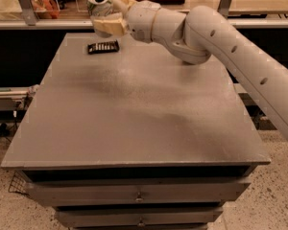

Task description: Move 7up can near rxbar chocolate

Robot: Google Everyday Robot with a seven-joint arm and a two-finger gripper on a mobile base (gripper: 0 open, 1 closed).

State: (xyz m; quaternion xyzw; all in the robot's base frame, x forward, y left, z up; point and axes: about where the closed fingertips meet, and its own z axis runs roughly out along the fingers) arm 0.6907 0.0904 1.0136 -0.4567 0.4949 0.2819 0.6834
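Next, my gripper lets go of the 7up can on the table (126, 55) next to the rxbar chocolate's end, toward my white arm.
The 7up can (99, 3) is held upright in my gripper (108, 18), high above the far left part of the table; its silver open top faces the camera. The gripper's cream fingers (109, 27) are shut around the can's body. The rxbar chocolate (103, 47), a small flat dark wrapper, lies on the grey table (134, 109) just below and slightly in front of the held can. The can is in the air, clear of the bar.
My white arm (230, 47) reaches in from the right across the table's far edge. A shelf with clutter (43, 1) runs behind the table. Drawers (139, 195) are under the tabletop. The red-orange can is hidden behind the arm.
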